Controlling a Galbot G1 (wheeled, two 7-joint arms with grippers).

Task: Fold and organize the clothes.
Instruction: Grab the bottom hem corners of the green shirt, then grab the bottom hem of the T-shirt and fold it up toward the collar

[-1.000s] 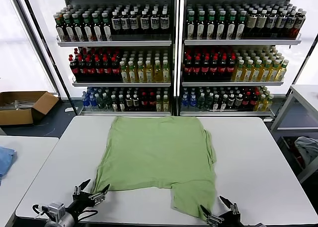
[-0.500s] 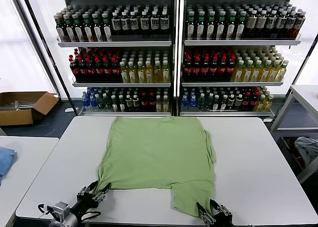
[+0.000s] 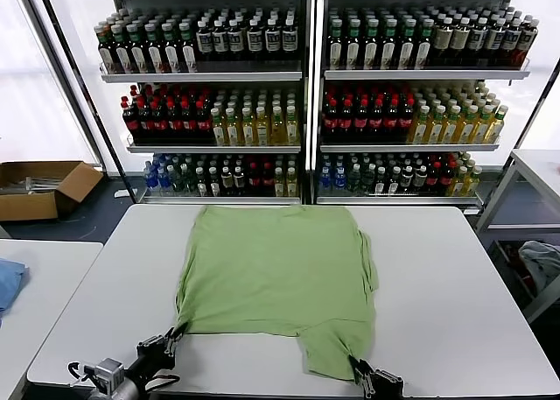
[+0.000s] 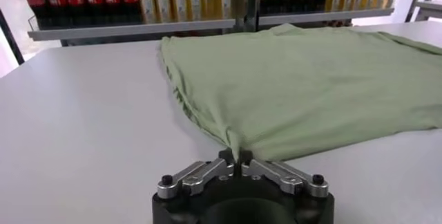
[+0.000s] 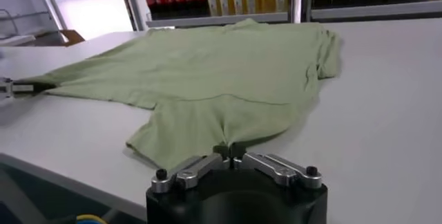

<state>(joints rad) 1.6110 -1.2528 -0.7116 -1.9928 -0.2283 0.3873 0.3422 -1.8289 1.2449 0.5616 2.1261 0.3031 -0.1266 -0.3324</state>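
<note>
Next, I let go of the shirt's near sleeve with my right gripper on top of the shirt (image 3: 352,274) (image 5: 298,88), by the shirt's side edge facing the grey cloth.
The light green shirt (image 3: 278,276) lies flat, plain side up, on the white table (image 3: 455,312); its graphic and buttons are hidden. My left gripper (image 3: 172,337) is shut on the shirt's near left corner; in the left wrist view (image 4: 235,161) the cloth (image 4: 297,87) rises pinched between the jaws. My right gripper (image 3: 359,369) is shut on the near sleeve by the table's front edge; the right wrist view (image 5: 229,151) shows the fabric (image 5: 200,80) gathered into its closed jaws. The left gripper shows far off in the right wrist view (image 5: 17,88).
Drink shelves (image 3: 302,94) stand behind the table. A second table (image 3: 35,286) at the left carries a blue cloth (image 3: 7,282). A cardboard box (image 3: 39,188) sits on the floor at the left. A pale grey cloth (image 3: 541,262) lies at the right.
Both grippers went from open to shut on the shirt's near edge. The near left corner and near sleeve have been drawn inward and the cloth's front edge has shifted.
</note>
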